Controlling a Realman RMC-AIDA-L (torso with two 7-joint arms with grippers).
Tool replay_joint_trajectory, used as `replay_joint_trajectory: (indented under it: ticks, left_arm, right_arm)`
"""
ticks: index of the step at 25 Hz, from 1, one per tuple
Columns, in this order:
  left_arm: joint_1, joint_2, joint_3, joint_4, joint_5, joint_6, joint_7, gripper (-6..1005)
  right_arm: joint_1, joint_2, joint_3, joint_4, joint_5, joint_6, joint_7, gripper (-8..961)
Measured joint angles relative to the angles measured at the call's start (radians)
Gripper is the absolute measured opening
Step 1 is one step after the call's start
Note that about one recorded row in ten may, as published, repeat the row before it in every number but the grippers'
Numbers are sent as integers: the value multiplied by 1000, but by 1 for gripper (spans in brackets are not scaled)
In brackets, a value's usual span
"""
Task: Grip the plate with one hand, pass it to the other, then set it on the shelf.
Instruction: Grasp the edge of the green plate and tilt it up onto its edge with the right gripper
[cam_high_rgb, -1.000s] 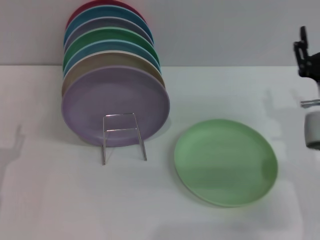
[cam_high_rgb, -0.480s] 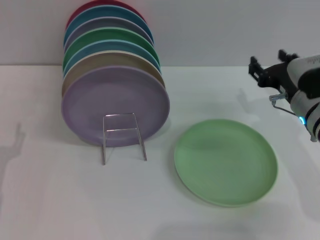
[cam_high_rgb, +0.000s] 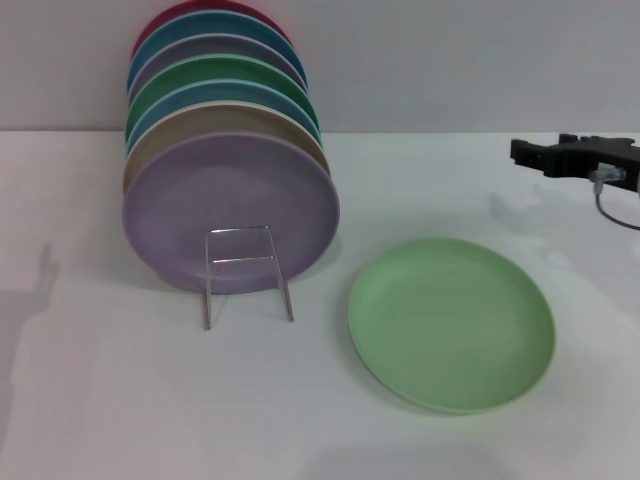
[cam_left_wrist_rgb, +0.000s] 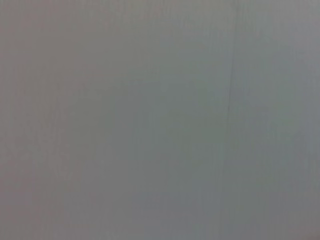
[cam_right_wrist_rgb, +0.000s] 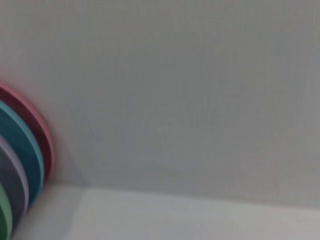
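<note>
My right gripper needs to close on the light-green plate's rim (cam_high_rgb: 540, 291), on the side farthest from the silver wire shelf.
The light-green plate (cam_high_rgb: 452, 325) lies flat on the white table, right of centre in the head view. The silver wire shelf (cam_high_rgb: 248, 272) stands to its left, with its front loops bare. My right gripper (cam_high_rgb: 530, 155) hangs at the right edge, behind and to the right of the plate, level and pointing left. It touches nothing. My left gripper is out of view; the left wrist view shows only a plain grey surface.
A row of upright coloured plates stands behind the shelf's front loops, with a lavender plate (cam_high_rgb: 230, 210) foremost and a dark green one (cam_high_rgb: 240, 72) further back. Their rims also show in the right wrist view (cam_right_wrist_rgb: 27, 150). A grey wall runs along the table's back.
My right gripper has swung in from the far right edge, turned from upright to level, and now points left above the table behind the plate. The plate and shelf have not moved.
</note>
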Motion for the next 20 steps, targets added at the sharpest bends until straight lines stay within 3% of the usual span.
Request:
replay_joint_trajectory:
  ticks: [2, 3, 4, 5, 7, 12, 20]
  left_arm:
    - [-4, -1, 1, -1, 1, -5, 0, 804]
    - [-6, -1, 1, -2, 1, -8, 0, 804]
    - [-8, -1, 0, -3, 0, -11, 0, 804]
    - [-8, -1, 0, -3, 0, -11, 0, 804]
    - [-15, -2, -3, -3, -2, -17, 0, 804]
    - [-24, -2, -2, -5, -3, -22, -1, 804]
    - [-28, -2, -6, -5, -4, -24, -1, 804]
  right_arm:
    - [36, -1, 42, 46, -154, 169, 107, 685]
    - [36, -1, 42, 46, -154, 169, 107, 685]
    - [68, -3, 59, 56, -217, 282, 154, 686]
    - [68, -3, 59, 56, -217, 282, 154, 686]
    - [131, -6, 101, 42, -266, 439, 182, 686]
    - [204, -13, 163, 16, -327, 617, 233, 686]
    - [268, -31, 240, -21, -408, 768, 257, 682]
